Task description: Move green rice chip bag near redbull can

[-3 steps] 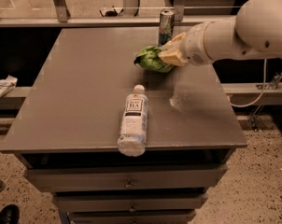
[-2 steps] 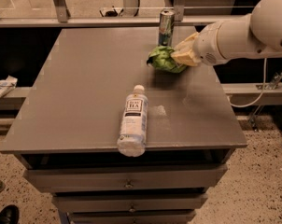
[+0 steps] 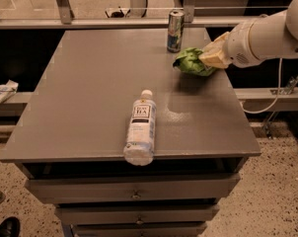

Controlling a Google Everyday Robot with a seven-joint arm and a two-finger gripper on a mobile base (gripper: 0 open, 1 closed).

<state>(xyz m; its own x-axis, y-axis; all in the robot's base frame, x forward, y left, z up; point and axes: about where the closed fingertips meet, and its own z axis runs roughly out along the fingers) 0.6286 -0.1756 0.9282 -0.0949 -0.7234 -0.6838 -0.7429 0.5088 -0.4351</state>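
Note:
The robot's gripper needs to release the green rice chip bag, now about a hand's width from the can, on the table (image 3: 185, 55) against the front of the redbull can.
The green rice chip bag (image 3: 191, 61) is crumpled and sits at the table's right side, just right of and in front of the redbull can (image 3: 175, 31). The can stands upright near the table's back edge. My gripper (image 3: 211, 58) comes in from the right on a white arm and its tan fingers are closed on the bag's right side. The bag is about a hand's width from the can.
A clear white-labelled bottle (image 3: 140, 128) lies on its side near the front edge of the grey table (image 3: 90, 83). Drawers sit below the tabletop. A metal rail runs behind the table. A shoe (image 3: 6, 227) shows at the lower left on the floor.
My gripper has carried the bag to the right and slightly back, past the can, and the arm has drawn back toward the right.

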